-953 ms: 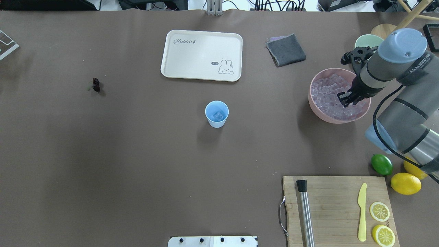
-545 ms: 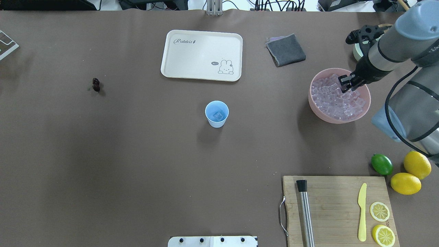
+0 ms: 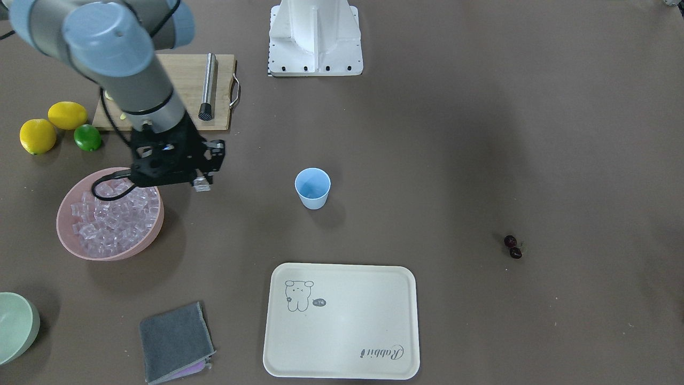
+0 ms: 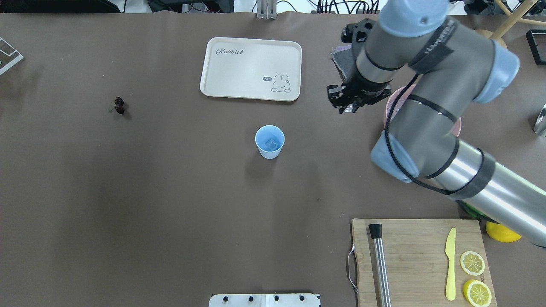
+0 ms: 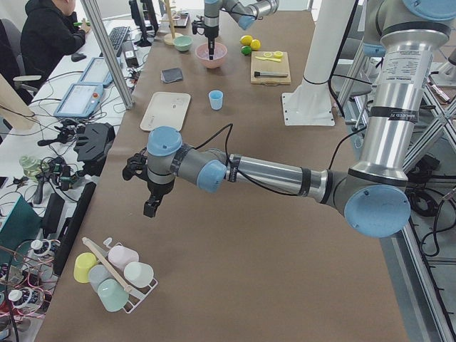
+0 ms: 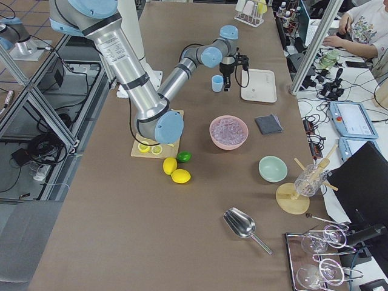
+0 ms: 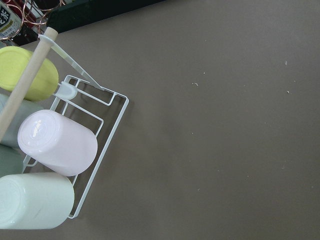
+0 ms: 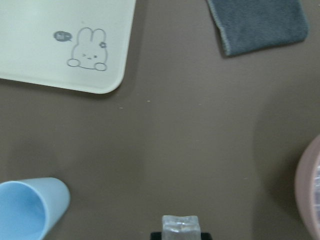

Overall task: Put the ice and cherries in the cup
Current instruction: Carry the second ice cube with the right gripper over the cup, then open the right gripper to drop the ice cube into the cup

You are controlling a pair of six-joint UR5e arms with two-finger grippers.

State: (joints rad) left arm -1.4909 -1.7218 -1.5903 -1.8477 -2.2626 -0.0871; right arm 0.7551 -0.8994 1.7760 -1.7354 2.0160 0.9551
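My right gripper will drop the clear ice cube inside the light-blue cup (image 3: 312, 188) (image 8: 22, 212) that stands in the middle of the table, onto the ice there.
The light-blue cup (image 4: 269, 140) stands upright mid-table with one ice cube inside; it also shows in the front view (image 3: 312, 187) and at the lower left of the right wrist view (image 8: 30, 207). My right gripper (image 4: 347, 106) is shut on a clear ice cube (image 3: 201, 185), also seen in the wrist view (image 8: 180, 225), in the air between the pink bowl (image 3: 123, 254) of ice (image 3: 115, 216) and the cup. The cherries (image 4: 119, 105) lie far left on the table. My left gripper (image 5: 152, 206) hovers at the table's far left end; I cannot tell its state.
A cream tray (image 4: 251, 68) lies behind the cup and a grey cloth (image 3: 175, 342) beside it. A cutting board (image 4: 418, 260) carries a muddler, yellow knife and lemon slices. Lime (image 3: 87, 137) and lemons sit near the pink bowl. A rack of cups (image 7: 50, 150) lies below the left wrist.
My right gripper has risen out of the pink bowl with an ice cube and swung left toward the cup. The cup and cherries have not moved.
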